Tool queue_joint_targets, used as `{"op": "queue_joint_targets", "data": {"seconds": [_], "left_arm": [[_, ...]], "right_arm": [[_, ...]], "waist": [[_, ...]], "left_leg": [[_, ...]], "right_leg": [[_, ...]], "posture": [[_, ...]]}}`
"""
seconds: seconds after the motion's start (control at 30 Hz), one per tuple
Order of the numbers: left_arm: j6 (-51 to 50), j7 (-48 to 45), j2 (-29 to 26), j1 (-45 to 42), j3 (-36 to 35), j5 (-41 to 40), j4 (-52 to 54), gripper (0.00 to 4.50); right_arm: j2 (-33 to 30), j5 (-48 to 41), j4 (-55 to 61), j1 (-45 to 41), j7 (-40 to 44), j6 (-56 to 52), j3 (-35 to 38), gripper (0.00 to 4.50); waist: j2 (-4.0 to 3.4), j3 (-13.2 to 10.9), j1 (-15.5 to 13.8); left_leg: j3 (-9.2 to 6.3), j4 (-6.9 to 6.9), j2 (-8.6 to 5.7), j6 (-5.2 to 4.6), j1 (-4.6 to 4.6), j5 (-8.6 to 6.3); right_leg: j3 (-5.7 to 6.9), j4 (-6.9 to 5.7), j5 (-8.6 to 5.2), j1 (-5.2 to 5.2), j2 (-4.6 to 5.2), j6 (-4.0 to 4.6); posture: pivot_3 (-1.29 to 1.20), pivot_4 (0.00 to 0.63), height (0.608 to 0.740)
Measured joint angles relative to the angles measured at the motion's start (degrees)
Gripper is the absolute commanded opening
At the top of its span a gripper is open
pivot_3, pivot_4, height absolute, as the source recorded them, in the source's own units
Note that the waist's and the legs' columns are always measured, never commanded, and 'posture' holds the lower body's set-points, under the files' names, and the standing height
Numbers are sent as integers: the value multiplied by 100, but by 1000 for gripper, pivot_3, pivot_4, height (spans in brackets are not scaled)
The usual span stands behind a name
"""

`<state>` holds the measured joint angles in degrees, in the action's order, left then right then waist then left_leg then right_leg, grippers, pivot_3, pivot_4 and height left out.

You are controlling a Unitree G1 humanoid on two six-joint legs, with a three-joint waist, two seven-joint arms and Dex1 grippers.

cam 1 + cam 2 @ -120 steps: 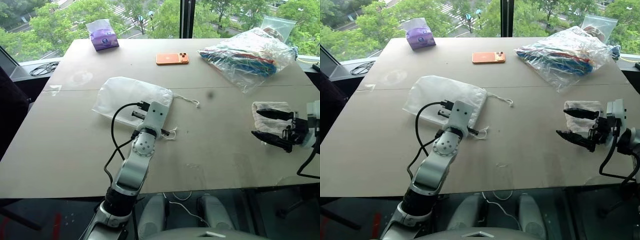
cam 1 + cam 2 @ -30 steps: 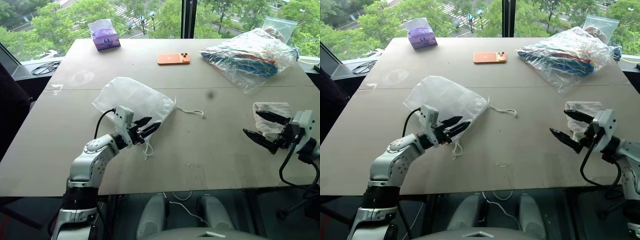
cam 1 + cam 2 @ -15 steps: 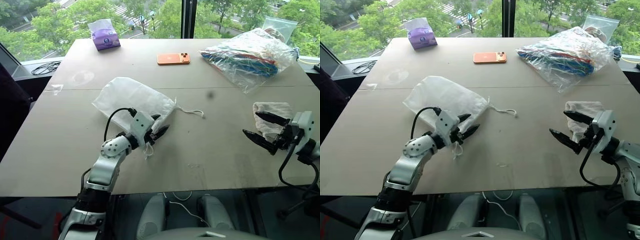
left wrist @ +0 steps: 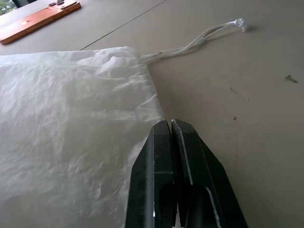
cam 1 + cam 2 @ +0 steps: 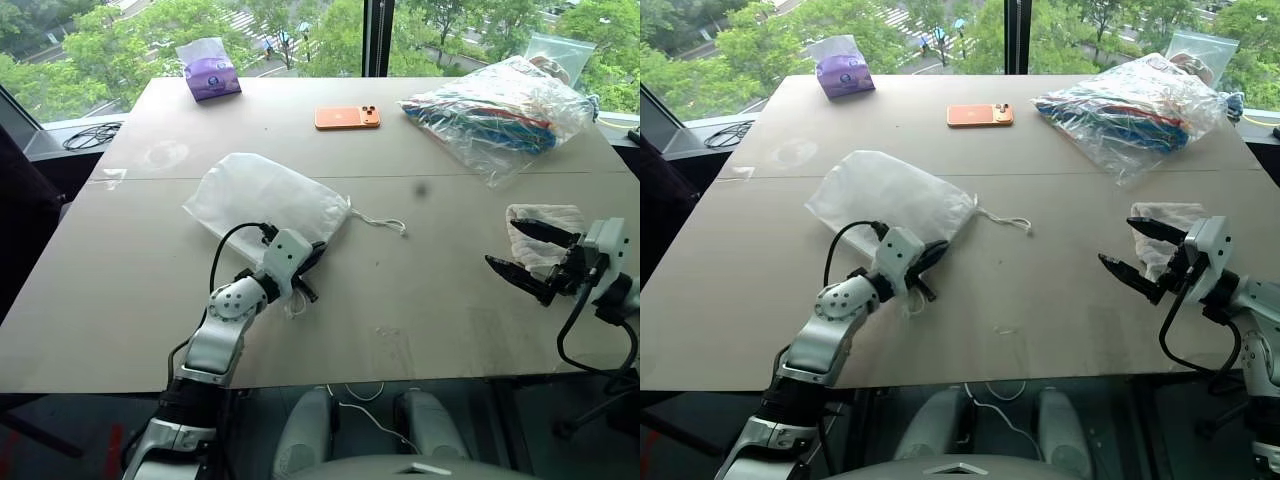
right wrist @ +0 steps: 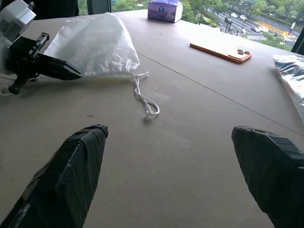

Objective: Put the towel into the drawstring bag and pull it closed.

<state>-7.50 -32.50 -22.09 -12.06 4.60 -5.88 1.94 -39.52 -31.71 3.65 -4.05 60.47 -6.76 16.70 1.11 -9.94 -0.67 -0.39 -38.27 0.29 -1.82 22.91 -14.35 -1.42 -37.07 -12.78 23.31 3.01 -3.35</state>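
The drawstring bag's opening lies flat beside my left gripper's shut fingers, so that gripper should open, pinch the opening's near edge (image 4: 158, 113) and lift it for the towel.
The white drawstring bag (image 5: 265, 195) lies flat left of the table's middle, one thin cord (image 5: 380, 222) trailing from its mouth to the right. My left gripper (image 5: 308, 262) is shut, its tips (image 4: 170, 124) against the near corner of the bag's mouth. I cannot tell whether fabric is pinched. A second cord loop (image 5: 296, 302) lies under that gripper. The off-white towel (image 5: 548, 222) rests at the table's right edge. My right gripper (image 5: 505, 245) is open just over it, one finger across the towel and nothing held between them.
An orange phone (image 5: 346, 117) lies at the back centre and a purple tissue pack (image 5: 208, 72) at the back left. A large clear plastic bag (image 5: 500, 110) of colourful items fills the back right. Bare tabletop (image 5: 430, 290) spans between the two grippers.
My left gripper has snapped shut at the corner of the bag's mouth after rolling its wrist and edging slightly right. The right gripper has stayed open in the same spot.
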Motion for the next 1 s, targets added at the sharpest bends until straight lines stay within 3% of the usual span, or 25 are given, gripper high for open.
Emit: {"op": "queue_joint_targets", "data": {"seconds": [0.23,0.33,0.43,0.9,1.0], "left_arm": [[-707,-321,68,24,-887,-1420,357,77],[-991,-605,-96,341,-953,-1803,665,882],[-1054,-640,-205,541,-856,-1701,685,2221],[100,-227,-324,10,69,98,-187,2221],[694,-161,-536,-40,291,601,-376,1462]], "right_arm": [[14,29,-3,1,17,52,-4,4500],[65,54,-3,7,-3,74,-13,4500],[152,99,-2,14,-46,86,-29,4500],[398,156,47,167,-202,181,-104,4500],[396,152,117,264,-211,190,-97,4500]], "waist": [[0,0,9],[0,0,14],[0,0,4],[-1,0,4],[-1,1,-3]], "left_leg": [[-2,0,1,0,0,0],[2,0,1,-1,0,-1],[-2,0,1,-1,0,-1],[1,3,-1,-1,-1,-1],[-3,4,0,-1,-1,-1]], "right_leg": [[5,-1,0,0,-2,0],[1,0,0,0,0,0],[4,0,-1,0,-2,0],[1,0,0,0,-2,0],[4,0,0,1,-2,1]], "posture": [[0,150,740],[0,150,740],[0,150,740],[0,150,740],[0,150,740]]}}
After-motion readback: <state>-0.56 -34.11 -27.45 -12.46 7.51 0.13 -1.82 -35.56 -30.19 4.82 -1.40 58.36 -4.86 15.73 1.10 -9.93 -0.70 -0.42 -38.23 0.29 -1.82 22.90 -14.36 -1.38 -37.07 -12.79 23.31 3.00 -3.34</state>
